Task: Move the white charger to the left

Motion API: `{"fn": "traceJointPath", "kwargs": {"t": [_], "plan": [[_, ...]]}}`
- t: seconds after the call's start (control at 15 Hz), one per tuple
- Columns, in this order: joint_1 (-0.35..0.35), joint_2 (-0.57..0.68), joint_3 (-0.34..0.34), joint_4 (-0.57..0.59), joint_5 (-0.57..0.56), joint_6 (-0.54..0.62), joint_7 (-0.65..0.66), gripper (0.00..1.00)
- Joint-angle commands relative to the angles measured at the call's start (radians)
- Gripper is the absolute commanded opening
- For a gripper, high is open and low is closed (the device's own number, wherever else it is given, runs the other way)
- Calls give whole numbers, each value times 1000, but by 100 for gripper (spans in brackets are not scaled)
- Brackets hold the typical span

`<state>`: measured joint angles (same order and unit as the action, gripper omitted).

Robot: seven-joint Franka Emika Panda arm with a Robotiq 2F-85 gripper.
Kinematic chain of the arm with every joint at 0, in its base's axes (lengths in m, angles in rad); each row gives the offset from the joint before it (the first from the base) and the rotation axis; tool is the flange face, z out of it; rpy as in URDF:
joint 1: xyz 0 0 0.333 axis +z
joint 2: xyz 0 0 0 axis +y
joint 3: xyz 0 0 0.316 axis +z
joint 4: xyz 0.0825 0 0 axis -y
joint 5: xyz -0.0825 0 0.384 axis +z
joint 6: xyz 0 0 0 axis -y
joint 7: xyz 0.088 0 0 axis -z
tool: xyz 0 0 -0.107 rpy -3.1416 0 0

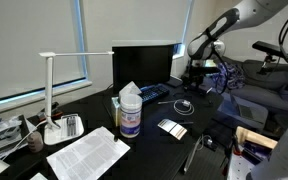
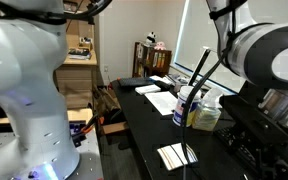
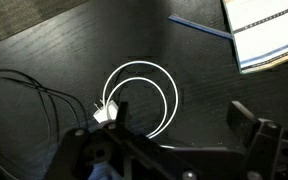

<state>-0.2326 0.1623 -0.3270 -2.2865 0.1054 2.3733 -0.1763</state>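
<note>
The fingers of my gripper will close on the crossing of the cord's loops [image 1: 181,101] [image 3: 155,132], on the keyboard side of the coil, and leave the white charger's block hanging free.
The white charger [image 3: 105,113] is a small white block with a thin white cord coiled in a loop [image 3: 154,75] on the black desk. It also shows in an exterior view [image 1: 184,106]. My gripper [image 3: 184,125] is open and empty, hovering well above the desk. Its left finger appears right beside the charger block; the right finger is well off to the right. In an exterior view the gripper [image 1: 196,80] hangs above the charger, at the far right of the desk. The charger is hidden in the exterior view with the large robot body.
A wipes tub [image 1: 130,115], a white desk lamp [image 1: 50,90], papers [image 1: 87,152], a flat striped card [image 1: 172,127], a keyboard [image 1: 152,93] and a monitor [image 1: 142,62] are on the desk. Dark cables [image 3: 34,90] lie left of the charger.
</note>
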Motion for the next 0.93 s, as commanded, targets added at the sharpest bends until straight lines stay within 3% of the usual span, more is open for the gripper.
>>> {"fn": "traceJointPath", "kwargs": {"t": [0.0, 0.4, 0.87], "plan": [[-20, 20, 47, -6, 31, 39, 3, 100], [-35, 152, 113, 35, 135, 207, -4, 100], [-74, 296, 155, 65, 127, 461, 29, 100]]}}
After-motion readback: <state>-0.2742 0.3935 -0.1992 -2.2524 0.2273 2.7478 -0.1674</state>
